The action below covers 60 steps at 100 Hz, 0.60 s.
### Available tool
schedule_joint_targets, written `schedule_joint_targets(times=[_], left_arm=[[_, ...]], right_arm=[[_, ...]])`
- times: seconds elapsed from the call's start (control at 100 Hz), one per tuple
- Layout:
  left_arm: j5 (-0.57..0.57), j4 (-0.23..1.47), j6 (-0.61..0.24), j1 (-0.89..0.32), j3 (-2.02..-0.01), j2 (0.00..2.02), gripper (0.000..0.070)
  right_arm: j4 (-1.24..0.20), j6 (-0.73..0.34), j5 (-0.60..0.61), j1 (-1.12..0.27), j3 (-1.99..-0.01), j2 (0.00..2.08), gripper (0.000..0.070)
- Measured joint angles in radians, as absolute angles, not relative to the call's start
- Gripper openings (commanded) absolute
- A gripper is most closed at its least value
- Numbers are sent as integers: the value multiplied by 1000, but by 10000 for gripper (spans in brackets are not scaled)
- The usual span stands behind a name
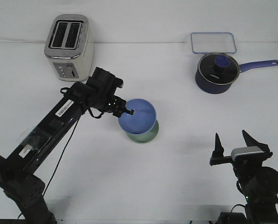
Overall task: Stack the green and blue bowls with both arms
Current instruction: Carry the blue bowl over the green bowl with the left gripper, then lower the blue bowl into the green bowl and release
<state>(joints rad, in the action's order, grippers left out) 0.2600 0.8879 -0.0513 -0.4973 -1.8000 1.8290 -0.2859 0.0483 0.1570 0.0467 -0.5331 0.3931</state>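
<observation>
Next, I release the blue bowl from my left gripper, nested down inside the green bowl (142,126) near the middle of the table.
The periwinkle blue bowl (139,116) is held tilted above the pale mint green bowl (147,136), whose lower rim shows beneath it near the table's middle. My left gripper (128,111) reaches in from the left and is shut on the blue bowl's left rim, one finger inside and one outside. My right gripper (233,143) is open and empty at the lower right, fingers pointing up, well apart from the bowls.
A silver toaster (68,46) stands at the back left. A dark navy saucepan (217,72) with a glass lid and long handle is at the back right, and a clear rectangular container (213,43) is behind it.
</observation>
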Motion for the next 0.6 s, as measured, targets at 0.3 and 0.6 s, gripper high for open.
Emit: schedule_joint_targets(times=[0.3,0.6], left_arm=[[226,891,-56,-516,-1800,1914,4],[199,889,-67,-516,-1800,1917,4]], right_arm=[[-286,48,157,47,-533,393,601],[-286,48,157,47,-533,393,601]])
